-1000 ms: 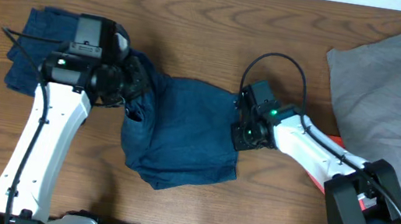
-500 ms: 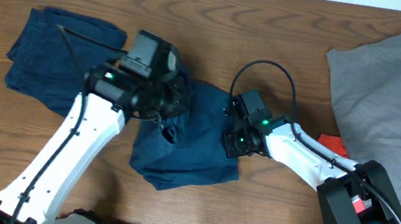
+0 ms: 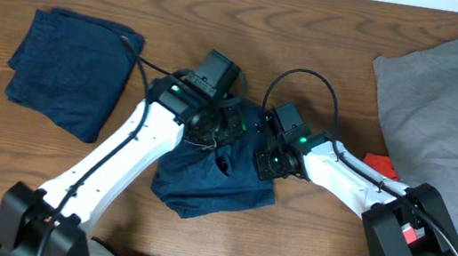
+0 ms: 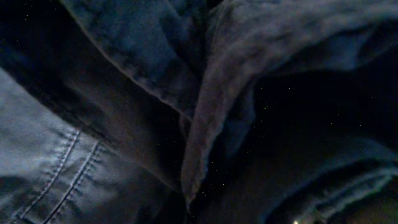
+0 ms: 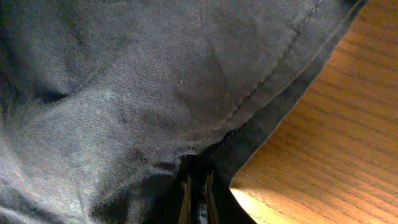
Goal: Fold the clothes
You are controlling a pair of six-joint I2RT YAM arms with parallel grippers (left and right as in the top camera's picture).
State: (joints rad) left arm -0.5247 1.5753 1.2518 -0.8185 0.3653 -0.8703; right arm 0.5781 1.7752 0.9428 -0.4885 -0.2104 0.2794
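Note:
The navy garment's edge, now pinched at the table's level, will be let go by my right gripper on the wood (image 3: 284,142) beside the garment's bunched middle, facing the grey garment.
A navy blue garment (image 3: 203,183) lies bunched at the table's middle. My left gripper (image 3: 221,132) is over it, shut on its left edge, which is carried across toward the right side. In the left wrist view dark navy cloth (image 4: 205,124) fills the frame and hides the fingers. My right gripper (image 3: 268,158) is shut on the garment's right edge. In the right wrist view the two fingers (image 5: 198,186) sit close together with the hemmed cloth (image 5: 155,93) pinched between them, at the table's level.
A folded navy garment (image 3: 67,69) lies at the far left. A grey garment (image 3: 449,96) is spread at the right, with a red item (image 3: 377,162) at its lower edge. Bare wood (image 5: 336,137) shows beside the right gripper.
My left gripper has swept from the left to the middle, dragging the garment's left edge over onto its right half. The right gripper has held still on the right edge.

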